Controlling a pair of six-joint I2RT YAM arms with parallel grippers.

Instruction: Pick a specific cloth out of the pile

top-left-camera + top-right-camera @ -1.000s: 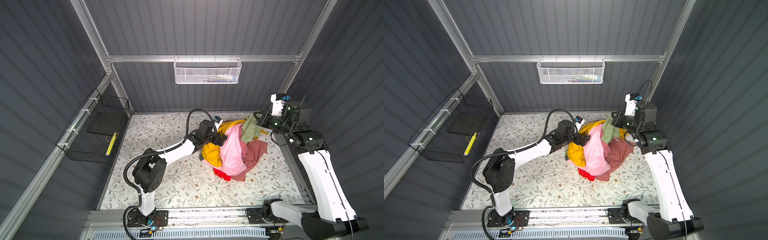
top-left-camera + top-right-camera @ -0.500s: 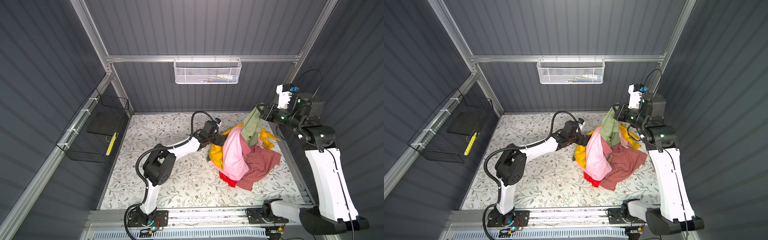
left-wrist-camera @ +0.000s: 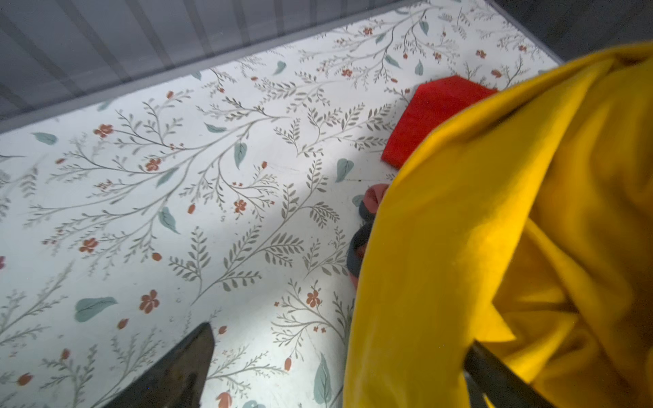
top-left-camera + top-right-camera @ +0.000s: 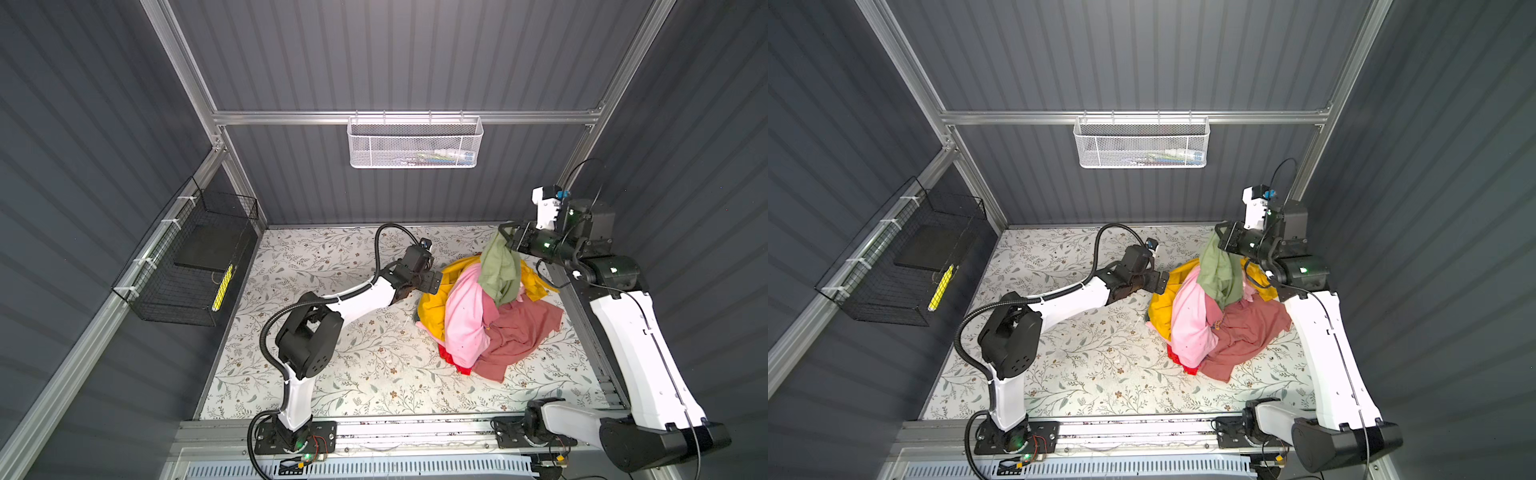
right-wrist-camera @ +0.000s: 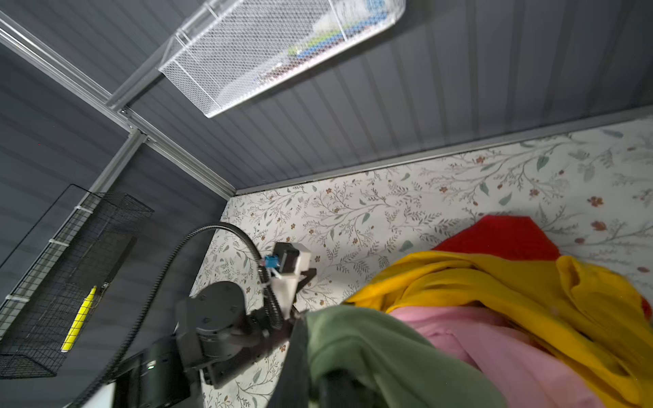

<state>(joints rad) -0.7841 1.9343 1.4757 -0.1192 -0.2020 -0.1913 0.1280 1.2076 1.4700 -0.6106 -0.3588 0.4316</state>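
Note:
My left gripper needs to grip the facing side edge (image 4: 485, 265) of the sage-green cloth, below its top end held by my right gripper.
The sage-green cloth (image 4: 498, 270) (image 4: 1219, 274) hangs from my right gripper (image 4: 505, 240) (image 4: 1222, 242), which is shut on its top end above the back of the pile (image 4: 478, 320) (image 4: 1200, 324). Its lower end still lies among the yellow, pink, maroon and red garments. In the right wrist view the cloth (image 5: 388, 353) drapes over my right gripper (image 5: 318, 385). My left gripper (image 4: 429, 283) (image 4: 1158, 283) stands open at the pile's left edge. In the left wrist view a fold of the yellow garment (image 3: 494, 212) reaches between its fingers (image 3: 169, 371).
A white mesh basket (image 4: 413, 143) hangs on the back wall, a black wire basket (image 4: 187, 266) on the left wall. The floral table (image 4: 332, 374) spreads left and in front of the pile. The right wall stands close behind my right arm.
My right gripper has drawn the green cloth up out of the pile, so more of it hangs free. The pile has shifted towards the front right. My left gripper has drawn back a little to the left, to its edge.

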